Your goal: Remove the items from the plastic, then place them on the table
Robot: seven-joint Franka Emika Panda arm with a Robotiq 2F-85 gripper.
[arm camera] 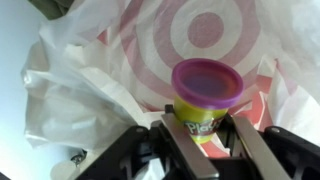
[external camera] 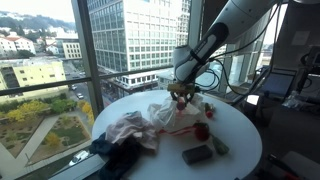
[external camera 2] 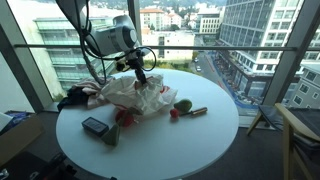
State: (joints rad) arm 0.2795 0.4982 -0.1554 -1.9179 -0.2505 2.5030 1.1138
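I should release the yellow Play-Doh can on the pink cloth's near edge [external camera: 148, 149], beside the dark cloth.
My gripper [arm camera: 207, 138] is shut on a Play-Doh tub [arm camera: 207, 95] with a yellow body and a purple lid, gripping its sides. Behind the tub lies the white plastic bag [arm camera: 120, 50] with a red bullseye print. In both exterior views the gripper [external camera: 181, 96] [external camera 2: 140, 78] hangs just above the crumpled bag [external camera: 165, 116] [external camera 2: 135, 97], which lies on the round white table [external camera: 240, 130] [external camera 2: 180, 145]. The tub is too small to make out there.
On the table lie a red item [external camera: 201, 130] [external camera 2: 174, 114], a green item [external camera: 219, 146] [external camera 2: 183, 105], a dark flat box [external camera: 196, 154] [external camera 2: 95, 125] and a brown stick [external camera 2: 197, 111]. Dark cloth [external camera: 120, 153] [external camera 2: 75, 97] lies beside the bag. Windows stand close behind.
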